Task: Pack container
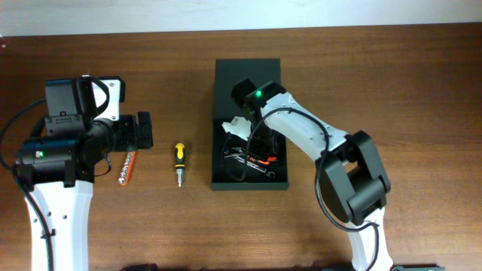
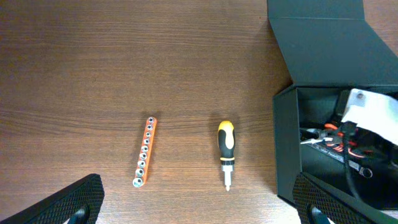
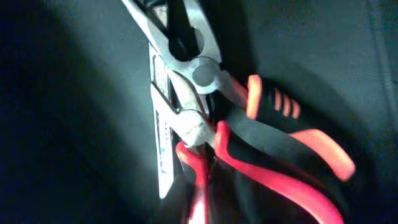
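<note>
Next, the robot's left gripper needs to move to the yellow-and-black screwdriver beside the container and close on the screwdriver's handle (image 1: pixel 180 161) (image 2: pixel 227 148), toward its metal blade.
The dark container (image 1: pixel 248 184) stands open at mid table, its flap lid (image 1: pixel 248 74) lying flat behind it. It also shows in the left wrist view (image 2: pixel 285 143). Red-and-black pliers (image 1: pixel 257 159) lie inside, and they fill the right wrist view (image 3: pixel 249 124) beside a metal tool. My right gripper (image 1: pixel 253 141) reaches down into the container, gripping the red pliers by a handle; its fingers are hidden. My left gripper (image 1: pixel 143 129) is open and empty (image 2: pixel 199 205), held above the table left of the container.
A yellow-and-black screwdriver (image 1: pixel 179 162) (image 2: pixel 226 149) lies left of the container. An orange socket rail (image 1: pixel 126 167) (image 2: pixel 145 151) lies further left, near my left gripper. The white part of my right gripper shows over the container.
</note>
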You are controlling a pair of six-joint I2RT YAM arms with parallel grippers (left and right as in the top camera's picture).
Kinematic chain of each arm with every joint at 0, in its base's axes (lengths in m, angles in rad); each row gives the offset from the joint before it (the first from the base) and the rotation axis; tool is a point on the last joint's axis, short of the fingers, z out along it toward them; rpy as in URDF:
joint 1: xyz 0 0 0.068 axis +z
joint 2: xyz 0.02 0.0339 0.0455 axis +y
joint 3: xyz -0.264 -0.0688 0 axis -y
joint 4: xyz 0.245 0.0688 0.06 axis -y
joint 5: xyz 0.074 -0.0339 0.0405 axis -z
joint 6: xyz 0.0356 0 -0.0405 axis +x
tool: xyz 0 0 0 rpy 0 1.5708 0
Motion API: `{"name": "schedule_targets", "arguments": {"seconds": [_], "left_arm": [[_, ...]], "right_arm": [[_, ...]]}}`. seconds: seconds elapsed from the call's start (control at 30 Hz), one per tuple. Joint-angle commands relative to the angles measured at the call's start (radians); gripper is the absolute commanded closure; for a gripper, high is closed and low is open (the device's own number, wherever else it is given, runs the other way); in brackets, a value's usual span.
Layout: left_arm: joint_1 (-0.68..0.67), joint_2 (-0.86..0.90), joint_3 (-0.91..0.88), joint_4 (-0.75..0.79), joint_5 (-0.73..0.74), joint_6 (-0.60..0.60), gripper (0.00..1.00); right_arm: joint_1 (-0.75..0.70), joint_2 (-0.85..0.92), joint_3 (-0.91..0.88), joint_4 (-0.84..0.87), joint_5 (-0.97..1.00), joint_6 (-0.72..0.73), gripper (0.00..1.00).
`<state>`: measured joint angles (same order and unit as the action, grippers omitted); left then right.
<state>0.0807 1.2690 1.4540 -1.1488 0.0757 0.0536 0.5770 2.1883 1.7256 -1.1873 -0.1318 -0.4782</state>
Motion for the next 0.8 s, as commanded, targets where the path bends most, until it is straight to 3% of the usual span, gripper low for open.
{"name": "schedule_targets", "arguments": {"seconds": [0.0,0.07,0.1,0.13,0.17,0.3,0.43,0.6,0.77], "left_arm": [[-0.002,-0.007,0.009,0.000,0.007,0.016,0.01],[-0.002,-0.007,0.009,-0.001,0.007,0.016,0.01],[-0.002,-0.007,0.009,-0.001,0.007,0.016,0.01],[-0.002,-0.007,0.009,-0.002,0.007,0.016,0.01],[-0.002,-0.007,0.009,-0.005,0.007,0.016,0.01],[-0.002,-0.007,0.009,-0.032,0.006,0.016,0.01],[-0.005,0.004,-0.002,-0.054,0.005,0.011,0.01],[-0.086,0.076,-0.085,-0.042,-0.088,-0.075,0.01],[-0.167,0.192,-0.184,0.037,-0.088,-0.106,0.01]], "right_arm": [[0.004,-0.019,0.011,0.001,-0.013,0.017,0.71],[0.004,-0.032,0.026,-0.011,-0.010,0.036,0.52],[0.004,-0.057,0.067,-0.038,0.017,0.075,0.18],[0.004,-0.066,0.090,-0.056,0.027,0.076,0.08],[0.004,-0.078,0.124,-0.079,0.042,0.076,0.05],[0.000,-0.137,0.290,-0.163,0.093,0.085,0.01],[-0.042,-0.200,0.509,-0.238,0.180,0.199,0.01],[-0.233,-0.258,0.806,-0.385,0.185,0.340,0.01],[-0.453,-0.264,0.887,-0.494,0.149,0.386,0.01]]}}
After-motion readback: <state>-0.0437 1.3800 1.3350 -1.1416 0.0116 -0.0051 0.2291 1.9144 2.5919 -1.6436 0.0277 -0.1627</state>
